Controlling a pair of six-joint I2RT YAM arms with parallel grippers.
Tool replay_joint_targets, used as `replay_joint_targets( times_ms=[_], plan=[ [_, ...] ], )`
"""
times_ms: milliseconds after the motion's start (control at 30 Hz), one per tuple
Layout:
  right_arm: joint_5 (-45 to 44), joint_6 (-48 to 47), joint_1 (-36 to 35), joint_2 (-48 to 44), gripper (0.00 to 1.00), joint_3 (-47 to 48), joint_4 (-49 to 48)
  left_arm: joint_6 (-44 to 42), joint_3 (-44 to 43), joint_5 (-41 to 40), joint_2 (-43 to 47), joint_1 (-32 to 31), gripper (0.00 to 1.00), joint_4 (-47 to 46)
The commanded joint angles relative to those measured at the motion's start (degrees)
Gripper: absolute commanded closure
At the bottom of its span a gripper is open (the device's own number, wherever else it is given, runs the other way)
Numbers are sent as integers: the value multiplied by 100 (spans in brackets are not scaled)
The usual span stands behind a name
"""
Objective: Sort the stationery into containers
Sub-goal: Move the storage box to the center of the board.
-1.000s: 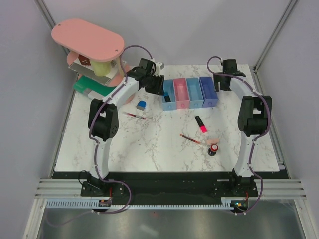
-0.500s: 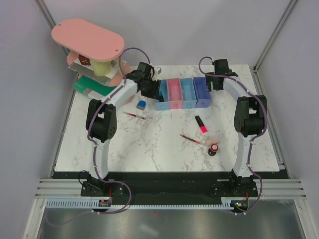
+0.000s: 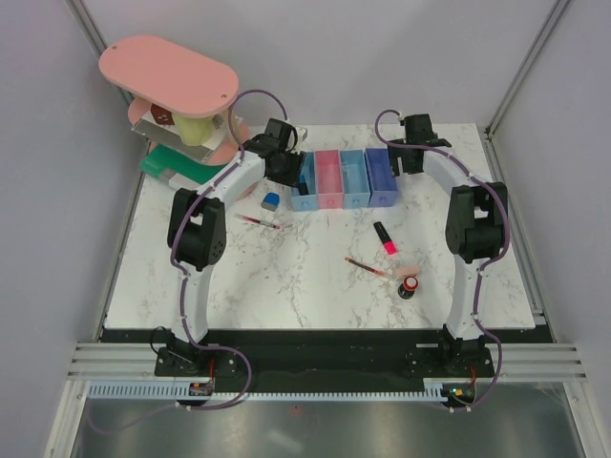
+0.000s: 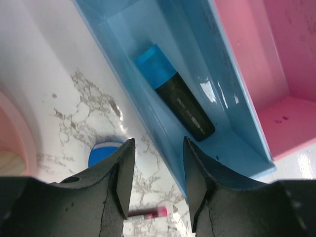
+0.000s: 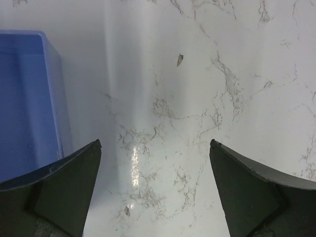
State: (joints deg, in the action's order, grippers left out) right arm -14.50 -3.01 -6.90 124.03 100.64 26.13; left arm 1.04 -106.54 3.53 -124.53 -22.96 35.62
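The robot's right gripper will go to the pink-red marker next and close where its black body meets its pink end (image 3: 388, 243).
Four bins stand in a row at the back: light blue (image 3: 307, 181), pink (image 3: 328, 179), light blue (image 3: 354, 178), purple-blue (image 3: 380, 176). My left gripper (image 3: 288, 170) is open, its jaws astride the left wall of the first light blue bin (image 4: 148, 113), which holds a black marker with a blue cap (image 4: 175, 96). My right gripper (image 3: 406, 158) is open and empty at the purple-blue bin's (image 5: 27, 98) right side. On the table lie a blue-white block (image 3: 271, 200), a thin red pen (image 3: 260, 221), a pink-red marker (image 3: 385, 238), another red pen (image 3: 365, 266), a pink eraser (image 3: 409, 272) and a red-and-black knob (image 3: 409, 287).
A large pink oval-topped stand (image 3: 170, 76) with a green flat box (image 3: 167, 167) under it fills the back left corner. Grey walls close the sides and back. The pink bin (image 4: 276, 59) looks empty in the left wrist view.
The row of bins has slid left by about a bin's width. Both grippers moved left with it, one at each end.
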Motion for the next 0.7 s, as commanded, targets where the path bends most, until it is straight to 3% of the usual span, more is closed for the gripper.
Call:
replay_joint_targets(
  times_ms=[0, 667],
  plan=[
    [114, 54, -31, -45, 2, -27, -82, 89, -542, 244, -413, 73, 50, -371],
    [351, 37, -936, 332, 2, 61, -108, 98, -956, 297, -818, -367, 51, -266]
  ],
)
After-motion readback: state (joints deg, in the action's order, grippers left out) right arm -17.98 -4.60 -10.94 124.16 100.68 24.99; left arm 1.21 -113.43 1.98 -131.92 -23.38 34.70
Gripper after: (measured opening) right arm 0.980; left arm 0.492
